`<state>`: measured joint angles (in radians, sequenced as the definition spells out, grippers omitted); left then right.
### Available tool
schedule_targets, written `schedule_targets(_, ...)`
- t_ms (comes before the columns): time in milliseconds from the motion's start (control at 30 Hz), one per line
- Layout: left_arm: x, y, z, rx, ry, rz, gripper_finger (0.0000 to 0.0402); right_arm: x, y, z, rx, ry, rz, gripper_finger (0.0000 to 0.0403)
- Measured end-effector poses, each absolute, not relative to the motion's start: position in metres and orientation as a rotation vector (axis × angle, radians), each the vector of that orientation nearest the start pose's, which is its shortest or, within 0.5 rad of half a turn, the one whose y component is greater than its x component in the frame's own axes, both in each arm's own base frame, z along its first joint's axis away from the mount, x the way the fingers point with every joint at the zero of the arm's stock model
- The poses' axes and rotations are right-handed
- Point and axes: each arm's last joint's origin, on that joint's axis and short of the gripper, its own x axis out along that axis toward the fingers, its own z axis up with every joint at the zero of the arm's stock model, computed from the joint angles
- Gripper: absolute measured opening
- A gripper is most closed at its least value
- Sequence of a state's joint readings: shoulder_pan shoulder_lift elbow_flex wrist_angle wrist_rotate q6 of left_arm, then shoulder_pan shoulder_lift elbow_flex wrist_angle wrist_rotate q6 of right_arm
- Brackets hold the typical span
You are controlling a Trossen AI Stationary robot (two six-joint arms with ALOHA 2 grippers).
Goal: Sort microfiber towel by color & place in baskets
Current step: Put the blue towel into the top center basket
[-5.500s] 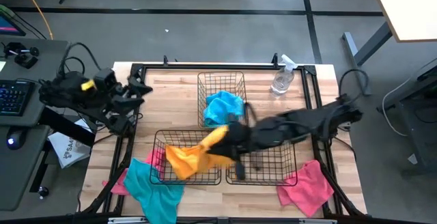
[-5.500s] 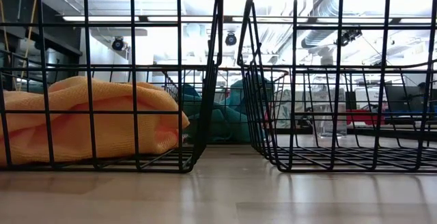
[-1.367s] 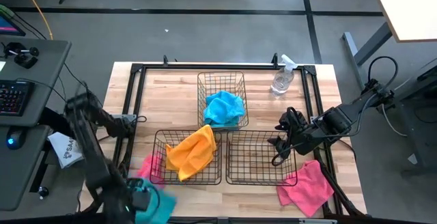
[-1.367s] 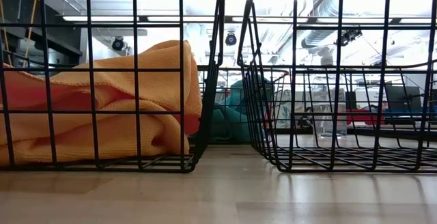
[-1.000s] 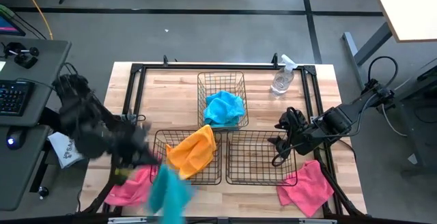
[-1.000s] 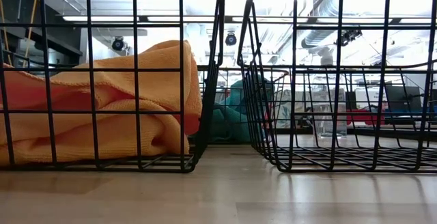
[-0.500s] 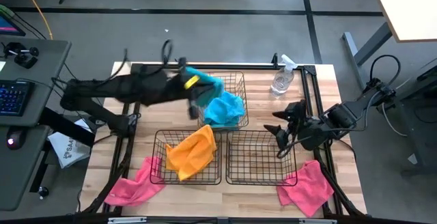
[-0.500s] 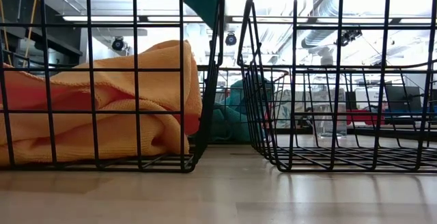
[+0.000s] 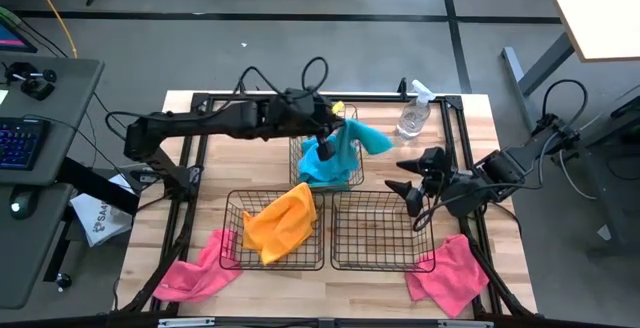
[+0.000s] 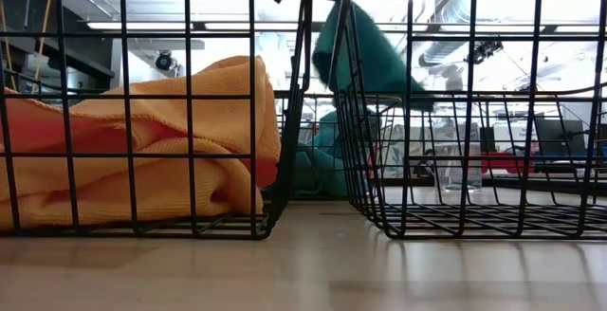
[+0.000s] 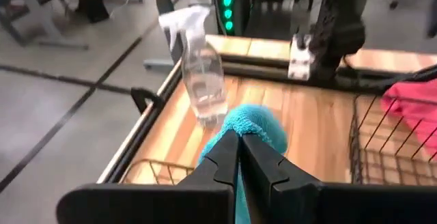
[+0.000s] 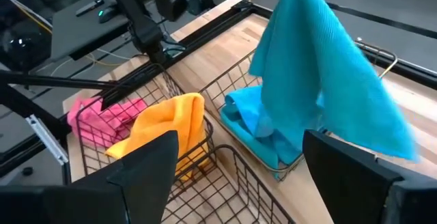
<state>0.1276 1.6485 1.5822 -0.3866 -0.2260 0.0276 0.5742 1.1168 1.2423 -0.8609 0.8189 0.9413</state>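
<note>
The blue towel will drop from my left gripper inside the far basket (image 9: pixel 328 155), a little nearer than its middle. The towel is now held over that basket.
My left gripper (image 9: pixel 328 146) is over the far basket (image 9: pixel 325 118), shut on a blue towel (image 9: pixel 362 136) that also shows in the low view as the hanging towel (image 10: pixel 368 55). Another blue towel (image 9: pixel 322 163) lies in that basket. The near left basket (image 9: pixel 232 230) holds an orange towel (image 9: pixel 280 223). The near right basket (image 9: pixel 383 230) holds nothing that I can see. One pink towel (image 9: pixel 195 273) lies at the near left and another pink towel (image 9: pixel 445 273) at the near right. My right gripper (image 9: pixel 415 190) hovers open by the near right basket's far right corner. My left gripper pinches a bunched part of the blue towel (image 11: pixel 249 123) between its two shut fingers (image 11: pixel 218 159). The fingers reach toward the table's right side. The towel is lifted clear, and its free part (image 12: pixel 321 80) hangs slack and spreads out over the far basket.
A clear spray bottle (image 9: pixel 412 115) stands at the far right, close to the far basket. The black frame rails (image 9: pixel 200 103) run along the table's edges. Bare wood (image 9: pixel 250 148) lies left of the far basket.
My left gripper has swung from the table's near left corner up and across to the far basket, staying shut on the blue towel. The towel has come off the table and now hangs over that basket. My right gripper has shifted slightly toward the far edge.
</note>
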Motion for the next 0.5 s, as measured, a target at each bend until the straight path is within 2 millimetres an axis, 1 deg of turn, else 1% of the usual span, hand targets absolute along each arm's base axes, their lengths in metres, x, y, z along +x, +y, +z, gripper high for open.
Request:
schedule_targets(100, 0.371, 0.055, 0.367, 0.066, 0.478, 0.401, 0.0000, 0.182, 0.096, 0.372, 0.437, 0.403, -0.449, 0.0309)
schedule_targets(300, 0.357, 0.058, 0.376, 0.088, 0.488, 0.540, 0.0000, 0.179, 0.101, 0.372, 0.428, 0.407, -0.422, 0.0309)
schedule_targets(500, 0.352, 0.061, 0.369, 0.030, 0.551, 0.623, 0.0000, 0.177, 0.105, 0.373, 0.419, 0.392, -0.418, 0.0309)
